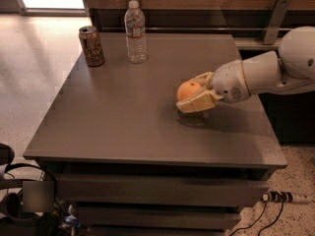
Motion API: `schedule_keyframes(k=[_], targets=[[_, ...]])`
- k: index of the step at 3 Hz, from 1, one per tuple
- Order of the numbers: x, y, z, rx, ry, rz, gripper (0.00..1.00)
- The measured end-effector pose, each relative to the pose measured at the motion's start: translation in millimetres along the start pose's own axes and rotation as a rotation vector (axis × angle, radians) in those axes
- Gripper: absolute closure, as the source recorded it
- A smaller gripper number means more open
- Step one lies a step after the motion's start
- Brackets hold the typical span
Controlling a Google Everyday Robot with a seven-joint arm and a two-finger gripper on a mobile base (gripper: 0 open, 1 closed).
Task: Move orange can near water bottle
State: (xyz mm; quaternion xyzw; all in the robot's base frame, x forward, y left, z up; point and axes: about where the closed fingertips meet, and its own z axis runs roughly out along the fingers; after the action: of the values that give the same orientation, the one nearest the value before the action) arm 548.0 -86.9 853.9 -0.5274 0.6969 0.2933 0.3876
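I should use my gripper to set the orange down beside the water bottle (161, 55), on the side of the bottle that is away from the drink can. The orange is now just above the table.
The orange is a round orange fruit. My gripper (193, 92) is shut on it, with one cream finger (197, 103) under it and the other behind it, and holds it just above the table's right middle. A shadow lies on the table below it. The water bottle (136, 32) is clear with a white cap and stands upright at the back of the table, far to the left and behind the gripper. My white arm reaches in from the right.
A brown-and-gold patterned drink can (91, 45) stands left of the bottle near the back left corner. The grey table (123, 122) has drawers below its front edge. A wall ledge with a metal bracket (272, 21) runs behind the table. Cables lie on the floor.
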Motion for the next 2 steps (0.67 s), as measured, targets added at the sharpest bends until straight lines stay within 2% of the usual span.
schedule_keyframes(k=[1, 2], targets=[[-15.7, -86.0, -21.2, 0.125, 0.011, 0.045, 1.0], [-27.8, -135.0, -27.2, 0.199, 0.019, 0.062, 1.0]])
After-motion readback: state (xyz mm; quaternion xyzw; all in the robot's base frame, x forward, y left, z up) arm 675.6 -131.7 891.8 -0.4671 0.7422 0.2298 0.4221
